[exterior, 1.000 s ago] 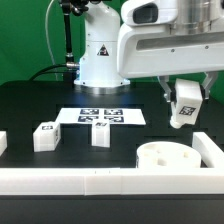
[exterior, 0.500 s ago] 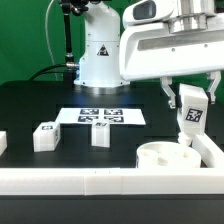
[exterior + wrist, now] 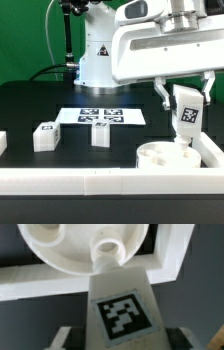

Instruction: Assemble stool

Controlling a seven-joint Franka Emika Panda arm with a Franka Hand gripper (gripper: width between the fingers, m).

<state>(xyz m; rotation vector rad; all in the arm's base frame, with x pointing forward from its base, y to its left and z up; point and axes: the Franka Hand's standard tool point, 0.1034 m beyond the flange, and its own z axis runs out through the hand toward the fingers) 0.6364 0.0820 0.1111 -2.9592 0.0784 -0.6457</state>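
Observation:
My gripper is to release the white tagged stool leg upright in the seat disc's socket point(image 3: 183, 157) point(image 3: 107, 246) nearest the corner of the border rail.
My gripper point(image 3: 183, 102) is shut on a white tagged stool leg point(image 3: 185, 120) and holds it upright over the round white seat disc point(image 3: 160, 160) at the exterior view's right. The leg's lower end is at the disc's top, near its right side. In the wrist view the leg point(image 3: 120, 308) fills the middle with its tag showing, and its tip sits just by a round socket point(image 3: 106, 247) of the seat disc point(image 3: 60, 246). Two more legs point(image 3: 46, 135) point(image 3: 100, 133) lie on the black table at the exterior view's left and middle.
The marker board point(image 3: 100, 116) lies flat behind the loose legs. A long white border rail point(image 3: 90, 183) runs along the table's front and turns up at the right point(image 3: 209, 150), close to the disc. Another white piece point(image 3: 2, 143) shows at the left edge.
The gripper with the leg has moved a little toward the exterior camera, bringing the leg from above the table's right side to the seat disc's top.

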